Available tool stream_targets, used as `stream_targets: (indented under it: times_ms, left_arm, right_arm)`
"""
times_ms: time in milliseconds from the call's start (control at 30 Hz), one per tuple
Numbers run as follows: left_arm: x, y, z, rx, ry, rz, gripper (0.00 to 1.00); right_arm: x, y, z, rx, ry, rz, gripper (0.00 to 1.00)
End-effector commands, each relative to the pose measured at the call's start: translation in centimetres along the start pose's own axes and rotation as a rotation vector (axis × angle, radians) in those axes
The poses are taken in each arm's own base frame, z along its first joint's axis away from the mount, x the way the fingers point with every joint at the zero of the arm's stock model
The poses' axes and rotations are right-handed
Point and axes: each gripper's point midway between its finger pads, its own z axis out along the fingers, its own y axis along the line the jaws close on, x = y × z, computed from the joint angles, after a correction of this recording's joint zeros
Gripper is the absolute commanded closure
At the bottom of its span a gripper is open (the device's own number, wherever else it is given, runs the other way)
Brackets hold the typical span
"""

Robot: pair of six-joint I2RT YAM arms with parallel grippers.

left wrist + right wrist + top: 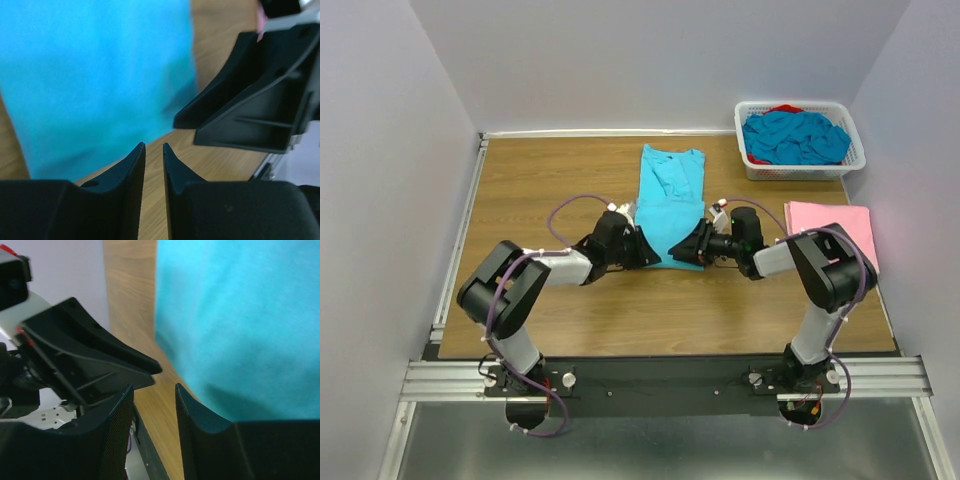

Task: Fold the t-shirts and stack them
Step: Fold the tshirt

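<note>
My left fingers are over wood beside the turquoise t-shirt's hem, past its corner, so I should open, back off and take that corner [37, 171].
A turquoise t-shirt [670, 205] lies folded into a long strip mid-table, collar at the far end. My left gripper [646, 250] is at its near left corner and my right gripper [692, 246] at its near right corner, the two facing each other. In the left wrist view the shirt [100, 75] lies just beyond the left gripper [154, 145], whose jaws stand a narrow gap apart over bare wood. In the right wrist view the right gripper [154, 386] is open wider with nothing in it, beside the shirt's hem [240, 330]. A pale pink t-shirt [830, 228] lies folded at the right.
A white lattice basket [853, 158] at the back right holds crumpled turquoise shirts [795, 135] and a bit of red cloth. The wooden table [550, 190] has walls on three sides. A metal rail [620, 375] runs along the near edge.
</note>
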Motion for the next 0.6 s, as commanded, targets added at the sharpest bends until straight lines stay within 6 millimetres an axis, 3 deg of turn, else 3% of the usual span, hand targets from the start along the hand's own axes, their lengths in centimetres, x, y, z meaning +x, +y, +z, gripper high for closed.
stream_targets:
  times_ms: [0, 167, 233, 300, 400, 567]
  left_arm:
    - [2.5, 3.6, 0.9, -0.087, 0.037, -0.095, 0.74]
    - [4.4, 7.3, 0.3, -0.16, 0.07, -0.231, 0.79]
    - [4.4, 7.7, -0.4, -0.151, 0.062, -0.269, 0.8]
    - [4.1, 7.4, -0.9, -0.14, 0.045, -0.27, 0.8]
    - [3.3, 6.3, -1.9, -0.111, 0.013, -0.245, 0.79]
    - [0.6, 4.1, -4.1, -0.081, -0.086, -0.182, 0.71]
  right_arm:
    - [2.4, -2.2, 0.9, 0.015, 0.076, 0.014, 0.54]
    - [3.6, -5.9, 0.6, 0.143, 0.036, 0.106, 0.54]
    - [4.1, -7.3, 0.0, 0.19, 0.029, 0.15, 0.54]
    - [4.2, -7.4, -0.3, 0.19, 0.029, 0.162, 0.54]
    - [3.3, -4.7, -0.1, 0.111, 0.043, 0.109, 0.54]
    - [0.8, 0.1, -0.9, 0.058, -0.001, -0.05, 0.54]
